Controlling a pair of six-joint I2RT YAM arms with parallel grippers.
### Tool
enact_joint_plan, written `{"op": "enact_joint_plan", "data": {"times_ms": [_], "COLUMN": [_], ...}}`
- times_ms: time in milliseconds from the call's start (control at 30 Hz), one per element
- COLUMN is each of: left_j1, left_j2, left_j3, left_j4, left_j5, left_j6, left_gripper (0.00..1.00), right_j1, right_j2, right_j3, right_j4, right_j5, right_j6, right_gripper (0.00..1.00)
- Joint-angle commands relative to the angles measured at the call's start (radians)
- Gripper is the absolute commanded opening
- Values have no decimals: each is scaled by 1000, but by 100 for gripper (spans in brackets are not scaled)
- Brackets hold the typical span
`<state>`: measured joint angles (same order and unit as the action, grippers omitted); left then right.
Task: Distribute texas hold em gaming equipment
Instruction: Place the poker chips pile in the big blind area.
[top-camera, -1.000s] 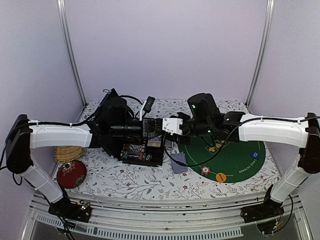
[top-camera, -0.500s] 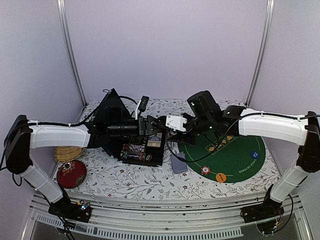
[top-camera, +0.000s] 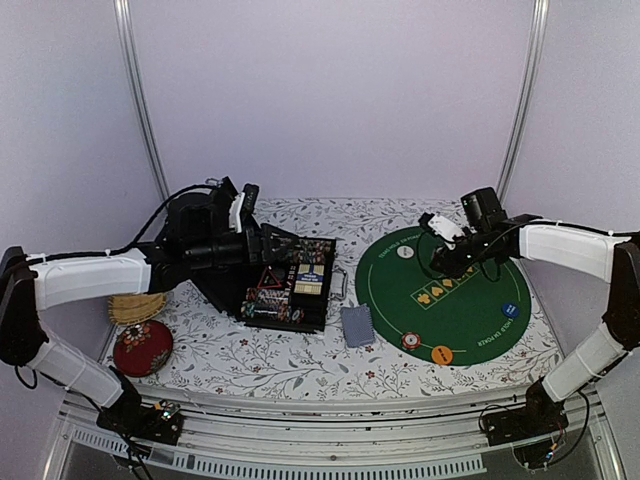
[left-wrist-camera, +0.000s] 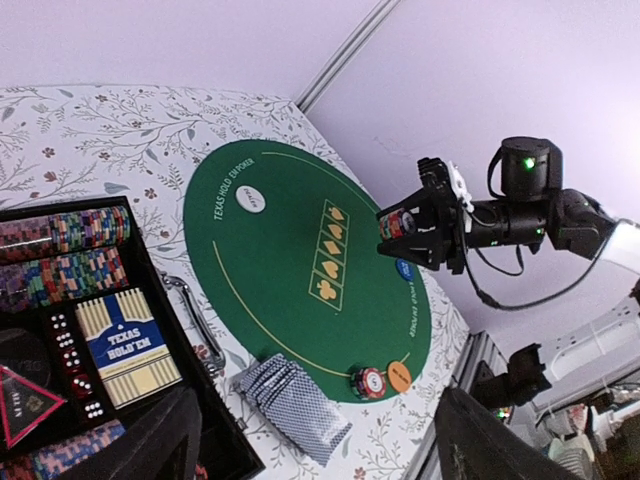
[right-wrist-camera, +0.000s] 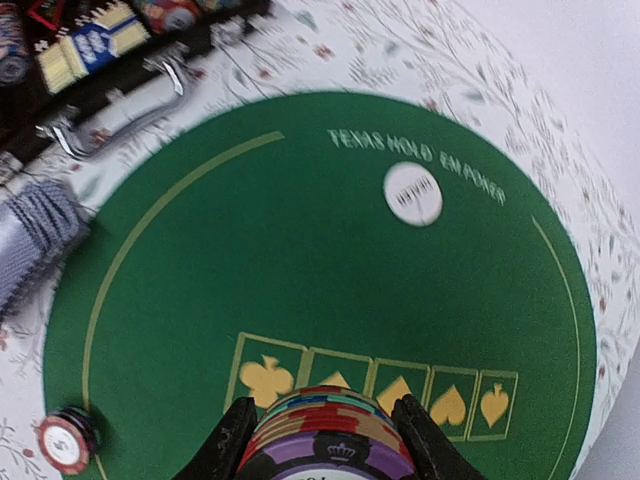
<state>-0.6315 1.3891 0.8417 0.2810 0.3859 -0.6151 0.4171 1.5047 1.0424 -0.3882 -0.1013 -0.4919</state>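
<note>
Next, I let the striped poker chips go from my right gripper on the green mat (top-camera: 388, 322) (right-wrist-camera: 88, 338) between the cards and the small chip stack.
My right gripper (top-camera: 441, 258) is shut on a stack of striped poker chips (right-wrist-camera: 330, 436) and holds it above the green mat (top-camera: 470, 322), over the row of card suits. The left wrist view shows the same chips (left-wrist-camera: 401, 223) in my right gripper's fingers. On the mat lie a white button (top-camera: 405, 252), a blue button (top-camera: 510, 310), an orange button (top-camera: 441, 353) and a small chip stack (top-camera: 410, 341). A fanned pile of grey-blue cards (top-camera: 357, 325) lies left of the mat. My left gripper (top-camera: 278, 244) is open and empty above the black case (top-camera: 290, 290).
The open black case holds rows of chips (left-wrist-camera: 85, 250), dice and a card box (left-wrist-camera: 128, 345). A red round cushion (top-camera: 143, 347) and a wicker coaster (top-camera: 135, 305) lie at the left. The case's metal handle (left-wrist-camera: 190, 310) faces the mat.
My right gripper has swung from the case rightward over the mat, carrying the chip stack. My left arm has drawn back to the left, away from the case's right side.
</note>
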Motion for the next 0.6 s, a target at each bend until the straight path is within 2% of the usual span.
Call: {"op": "enact_joint_plan", "data": {"times_ms": [0,167,300,433,567], "left_j1": [24,37,52,68,79], "left_j2": [-12,-27,-27,-18,6], "left_j3": [16,17,15,10,18], "left_j4": [-97,-131,-146,-144,-136], "left_j5": [-12,-22,-24,-24,-9], "left_j6": [107,169,199,220,229], "left_gripper": [84,86,86,86,86], "right_j1": [-132,-243,-280,-272,-172], "right_j2": [-40,-35,-42,-78,-147], "right_j3": [-47,-72,-93,-137,-227], "right_j4": [41,43,22,-20,-21], "right_j5": [30,51,66,-49,-127], "right_j6": [96,106,73,-22,-129], "right_gripper": [3,2,2,2,2]}}
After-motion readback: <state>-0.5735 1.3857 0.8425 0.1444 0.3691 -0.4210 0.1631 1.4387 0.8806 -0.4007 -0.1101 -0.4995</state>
